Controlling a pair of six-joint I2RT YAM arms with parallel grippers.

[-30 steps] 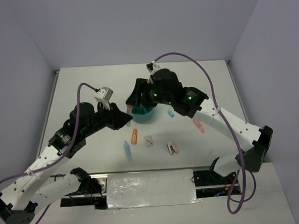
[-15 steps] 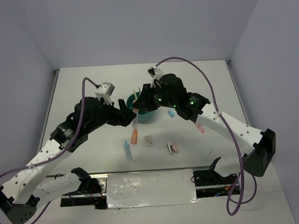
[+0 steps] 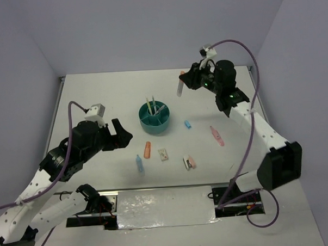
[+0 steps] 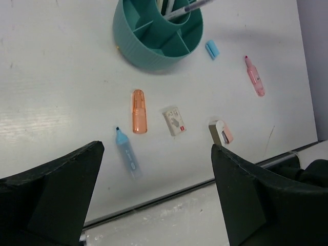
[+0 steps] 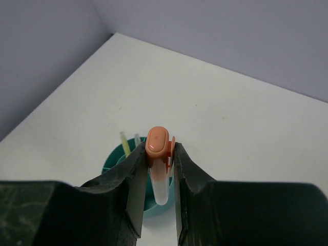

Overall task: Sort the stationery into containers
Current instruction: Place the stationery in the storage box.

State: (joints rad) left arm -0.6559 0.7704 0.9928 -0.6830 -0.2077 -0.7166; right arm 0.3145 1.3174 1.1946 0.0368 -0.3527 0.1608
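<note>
The light-blue marker should next be taken by my left gripper by the rear half of its body (image 3: 141,168) (image 4: 131,162), away from its dark tip.
The teal organiser bowl (image 3: 155,119) stands mid-table with a yellow pencil and thin pens (image 3: 153,106) upright in its centre cup. My right gripper (image 3: 182,82) hangs high beyond the bowl to the right. It is shut on a white marker with an orange cap (image 5: 159,156), which points down. My left gripper (image 3: 119,135) is open and holds nothing, left of the bowl. On the table near the bowl lie an orange marker (image 4: 139,111), a light-blue marker (image 4: 127,152), a white piece (image 4: 174,120), a pink-and-white piece (image 4: 221,131), a blue cap (image 4: 212,48) and a pink marker (image 4: 254,77).
The table's near edge with its dark rail (image 4: 169,192) runs just below the loose items. Grey walls close in the far side and both flanks. Purple cables loop above both arms.
Both grippers were together at the bowl. My left gripper opened and drew back to the near left. My right gripper closed on the orange-capped marker and carried it to the far right.
</note>
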